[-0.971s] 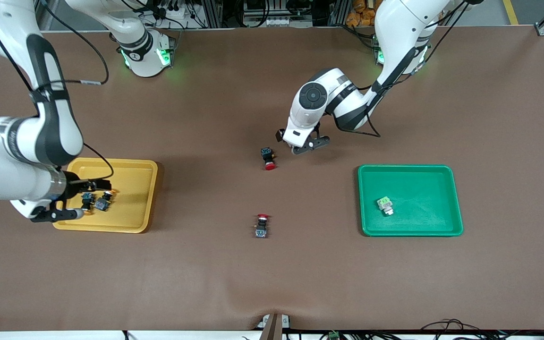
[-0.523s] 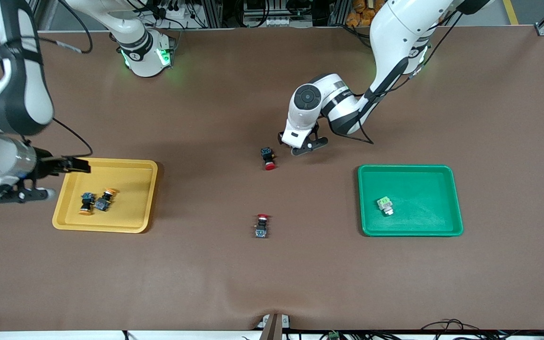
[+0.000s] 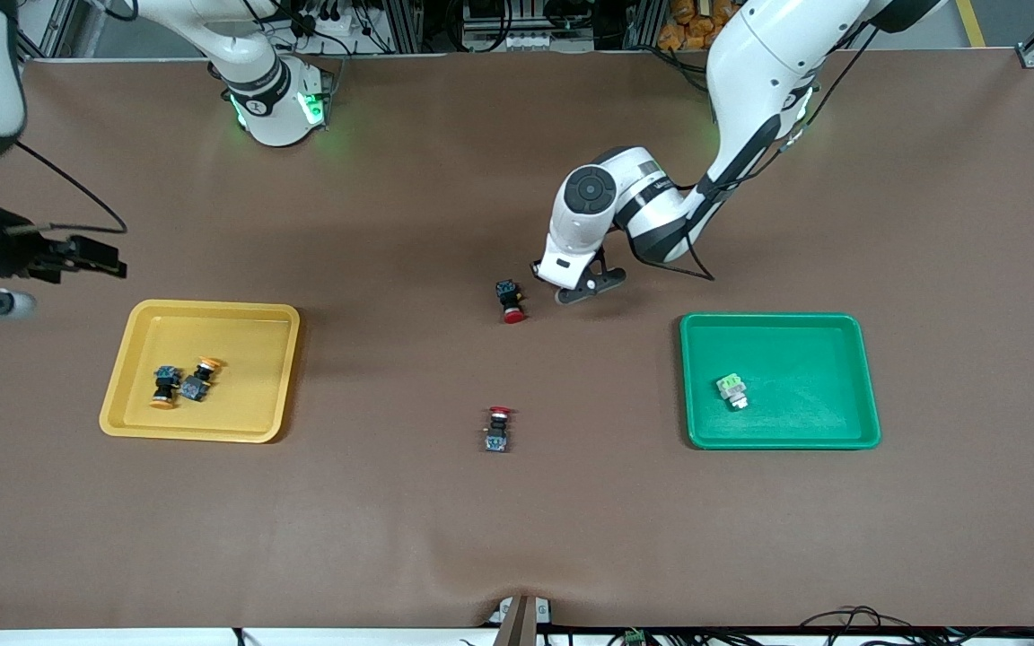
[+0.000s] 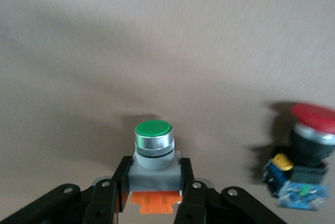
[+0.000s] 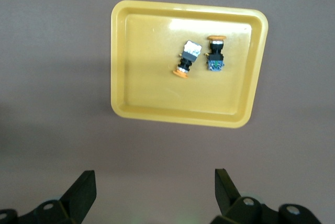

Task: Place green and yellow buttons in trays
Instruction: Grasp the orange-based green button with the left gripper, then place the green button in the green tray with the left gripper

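Next, my left gripper releases the green button it is holding in the middle of the green tray (image 3: pixel 794 388), next to the other green button.
My left gripper (image 3: pixel 582 289) is low at the table's middle, beside a red-capped switch (image 3: pixel 510 301). In the left wrist view it (image 4: pixel 153 192) is shut on a white-bodied green button (image 4: pixel 153 150); my hand hides that button in the front view. A second green button (image 3: pixel 732 391) lies in the green tray (image 3: pixel 831 341). Two yellow buttons (image 3: pixel 162 386) (image 3: pixel 198 379) lie in the yellow tray (image 3: pixel 248 341). My right gripper (image 3: pixel 19 301) is open and empty, up over the table at the right arm's end. Its wrist view shows the yellow tray (image 5: pixel 136 77) and both yellow buttons (image 5: pixel 187 59) (image 5: pixel 215 54) beneath the open gripper (image 5: pixel 155 190).
A second red-capped switch (image 3: pixel 496 428) lies on the brown mat, nearer to the front camera than the first. The first red-capped switch also shows in the left wrist view (image 4: pixel 309 156), close beside the held button. The arm bases stand along the table's back edge.
My right gripper has lifted out of the yellow tray and drawn away toward the right arm's end, leaving both yellow buttons in the tray. My left gripper has hardly moved.
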{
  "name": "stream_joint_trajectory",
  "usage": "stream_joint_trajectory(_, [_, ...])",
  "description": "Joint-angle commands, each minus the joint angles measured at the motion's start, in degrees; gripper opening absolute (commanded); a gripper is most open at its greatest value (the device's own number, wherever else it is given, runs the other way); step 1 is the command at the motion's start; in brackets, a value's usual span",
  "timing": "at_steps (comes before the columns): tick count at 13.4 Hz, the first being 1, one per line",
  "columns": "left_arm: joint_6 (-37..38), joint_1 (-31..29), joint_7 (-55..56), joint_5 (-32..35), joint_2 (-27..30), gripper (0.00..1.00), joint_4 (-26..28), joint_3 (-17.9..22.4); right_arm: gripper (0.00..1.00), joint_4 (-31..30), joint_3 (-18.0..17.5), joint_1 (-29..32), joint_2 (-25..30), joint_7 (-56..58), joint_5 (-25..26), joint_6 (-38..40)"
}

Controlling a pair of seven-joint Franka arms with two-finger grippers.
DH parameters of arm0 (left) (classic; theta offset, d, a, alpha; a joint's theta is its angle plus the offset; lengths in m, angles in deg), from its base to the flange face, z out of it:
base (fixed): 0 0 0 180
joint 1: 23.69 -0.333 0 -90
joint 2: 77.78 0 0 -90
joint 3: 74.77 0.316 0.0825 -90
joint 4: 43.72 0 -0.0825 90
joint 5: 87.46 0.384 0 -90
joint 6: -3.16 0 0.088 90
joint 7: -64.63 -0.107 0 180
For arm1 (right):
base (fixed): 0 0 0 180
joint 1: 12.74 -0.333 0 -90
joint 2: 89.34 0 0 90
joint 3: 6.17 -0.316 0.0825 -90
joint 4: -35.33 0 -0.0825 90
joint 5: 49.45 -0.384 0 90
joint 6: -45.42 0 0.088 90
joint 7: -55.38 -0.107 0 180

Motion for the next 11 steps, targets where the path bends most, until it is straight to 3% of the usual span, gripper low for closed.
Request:
stream_joint_trajectory(1, [6.6, -2.5, -1.9, 1.3, 2.7, 0.01, -2.7, -0.3, 1.00, 4.9, -0.8, 1.3, 0.8, -0.6, 0.9, 5.1])
stream_joint_trajectory(5, [11.2, -6.4, -7.8, 1.1, 3.8, 0.02, -6.2, -0.3, 1.00, 7.8, -0.9, 2.3, 3.1, -0.6, 0.9, 8.8])
stream_joint_trajectory(11, [15.4, -21.3, -30.1, 1.4, 7.8, 0.04, -5.9, -0.4, 1.00, 7.9, -1.2, 2.3, 4.6, -3.8, 0.9, 7.6])
